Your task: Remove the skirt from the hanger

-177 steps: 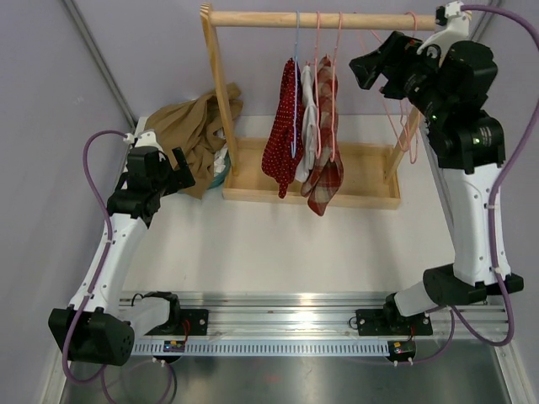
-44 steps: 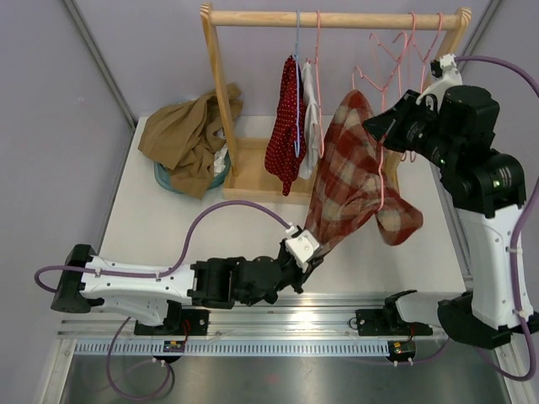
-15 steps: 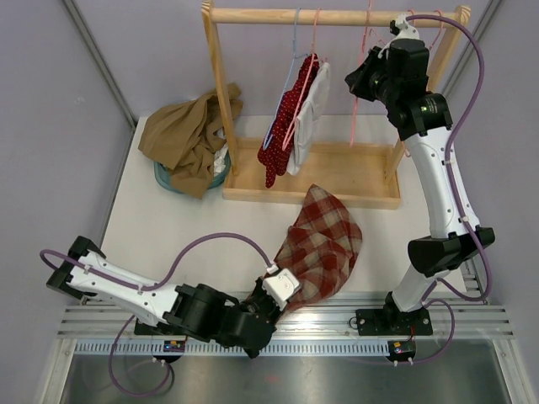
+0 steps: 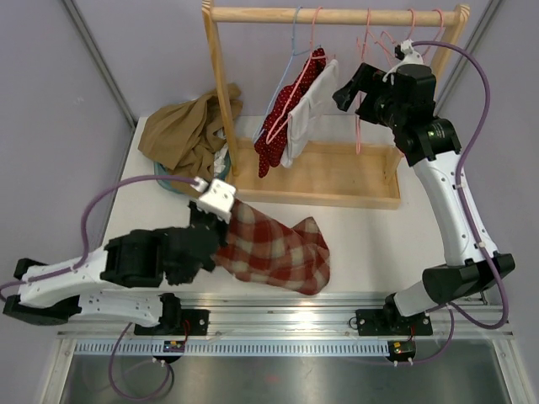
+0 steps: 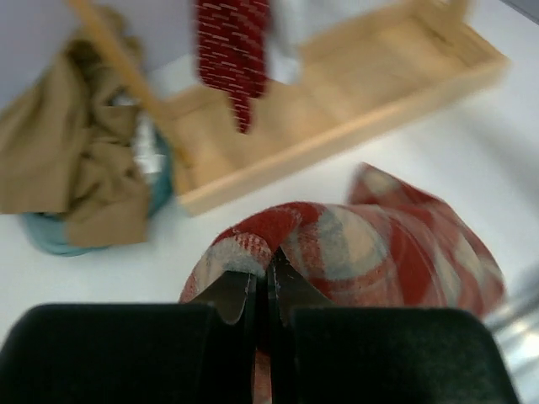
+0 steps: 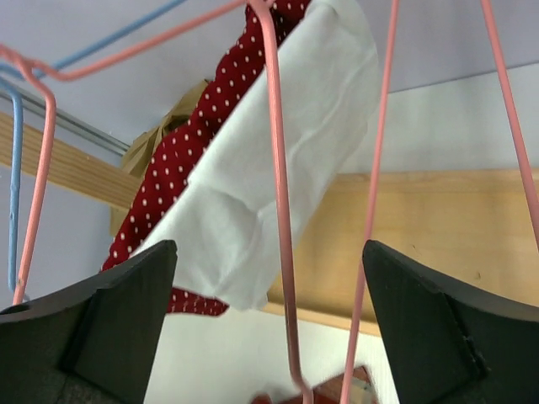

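Note:
My right gripper is to move next to the near sloping side (image 4: 298, 81) (image 6: 44, 164) of the pink hanger beside the blue hanger and close there, below that hanger's hook.
The red plaid skirt (image 4: 271, 249) is held up over the white table, off the hanger. My left gripper (image 4: 221, 220) is shut on its left edge; in the left wrist view the closed gripper (image 5: 261, 282) pinches a fold of the skirt (image 5: 379, 244). The bare pink hanger (image 4: 359, 126) hangs from the wooden rail (image 4: 337, 15). My right gripper (image 4: 352, 87) is open up beside it. In the right wrist view the hanger wire (image 6: 278, 168) runs between the spread gripper (image 6: 265, 252), touching neither finger.
A red dotted garment (image 4: 282, 126) and a white one (image 4: 307, 105) hang on the rail over the wooden base tray (image 4: 345, 177). A brown clothes heap (image 4: 187, 135) covers a teal basket at the back left. More pink hangers (image 4: 413, 34) hang at the rail's right end.
My left arm has pulled the skirt off the hanger and to the left. My right gripper has opened, let go of the pink hanger on the rail and dropped a little.

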`<state>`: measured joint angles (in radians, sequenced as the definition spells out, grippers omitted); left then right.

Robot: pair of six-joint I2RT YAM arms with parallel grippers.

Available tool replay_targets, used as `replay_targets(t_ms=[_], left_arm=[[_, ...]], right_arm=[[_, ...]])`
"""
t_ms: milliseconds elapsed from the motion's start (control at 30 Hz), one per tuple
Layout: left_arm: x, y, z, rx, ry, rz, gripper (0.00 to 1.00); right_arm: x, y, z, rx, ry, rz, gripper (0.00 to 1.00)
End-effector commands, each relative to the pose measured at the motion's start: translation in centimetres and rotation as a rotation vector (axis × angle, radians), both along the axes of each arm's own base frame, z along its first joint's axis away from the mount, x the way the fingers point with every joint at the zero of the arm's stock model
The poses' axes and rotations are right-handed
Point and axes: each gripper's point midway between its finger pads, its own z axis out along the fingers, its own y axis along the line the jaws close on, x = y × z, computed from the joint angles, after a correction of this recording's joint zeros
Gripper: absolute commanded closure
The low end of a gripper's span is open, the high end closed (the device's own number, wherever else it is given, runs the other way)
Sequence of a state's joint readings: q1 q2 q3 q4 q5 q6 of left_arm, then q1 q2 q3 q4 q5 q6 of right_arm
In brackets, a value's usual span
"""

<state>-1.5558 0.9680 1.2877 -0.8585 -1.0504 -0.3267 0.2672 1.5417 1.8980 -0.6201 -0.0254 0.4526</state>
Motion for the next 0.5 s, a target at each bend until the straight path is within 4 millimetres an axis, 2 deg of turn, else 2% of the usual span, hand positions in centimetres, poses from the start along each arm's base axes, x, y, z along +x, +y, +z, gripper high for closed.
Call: replay_targets(t_ms=[0, 33, 67, 100, 133, 167, 200, 233, 267, 300, 333, 367, 400, 433, 467], left_arm=[[3.8, 4.6, 5.8, -0.033, -0.138, 0.098, 1.0], [5.7, 6.6, 7.3, -0.02, -0.187, 0.187, 1.0], [6.5, 7.3, 8.6, -0.03, -0.21, 0.207, 1.0], [7.6, 8.1, 9.5, -0.02, -0.227, 0.244, 1.0], [10.0, 10.4, 10.1, 0.007, -0.246, 0.359, 1.0], [11.3, 10.0, 10.5, -0.002, -0.245, 0.328, 1.0], [12.2, 11.1, 12.5, -0.048, -0.268, 0.356, 1.0], [15.3, 12.1, 12.0, -0.043, -0.234, 0.397, 1.0], [16.6, 12.9, 12.8, -0.064, -0.233, 0.429, 1.0], [17.1, 14.0, 15.5, -0.104, -0.261, 0.463, 1.0], [18.7, 15.3, 16.4, -0.121, -0.265, 0.516, 1.0], [21.4, 14.9, 15.7, -0.114, -0.236, 0.528, 1.0], [21.8, 15.2, 19.2, -0.179, -0.295, 0.522, 1.0], [22.9, 15.3, 20.3, -0.222, -0.305, 0.496, 1.0], [26.3, 14.6, 19.0, -0.206, -0.266, 0.497, 1.0]], right_arm=[[-3.0, -0.9, 2.2, 0.015, -0.06, 0.004, 0.01], [-4.3, -1.4, 3.1, 0.019, -0.085, -0.003, 0.01], [-4.6, -1.6, 2.1, 0.01, -0.069, -0.008, 0.01], [-5.2, -1.8, 2.1, 0.009, -0.075, -0.011, 0.01], [-6.6, -2.3, 3.1, 0.017, -0.105, -0.014, 0.01], [-7.0, -2.3, 2.2, 0.009, -0.092, -0.012, 0.01], [-7.6, -2.5, 2.1, 0.008, -0.094, -0.011, 0.01], [-8.8, -2.9, 2.8, 0.011, -0.118, -0.012, 0.01], [-9.3, -3.1, 2.0, -0.001, -0.107, -0.014, 0.01], [-9.7, -3.2, 1.8, -0.006, -0.109, -0.012, 0.0], [-10.8, -3.6, 2.3, -0.008, -0.13, -0.016, 0.01], [-11.1, -3.7, 1.4, -0.011, -0.113, -0.016, 0.01], [-11.6, -3.8, 1.2, -0.011, -0.115, -0.018, 0.01], [-12.2, -4.0, 0.7, -0.007, -0.112, -0.018, 0.01], [-12.6, -4.1, 0.5, -0.002, -0.111, -0.018, 0.0]])
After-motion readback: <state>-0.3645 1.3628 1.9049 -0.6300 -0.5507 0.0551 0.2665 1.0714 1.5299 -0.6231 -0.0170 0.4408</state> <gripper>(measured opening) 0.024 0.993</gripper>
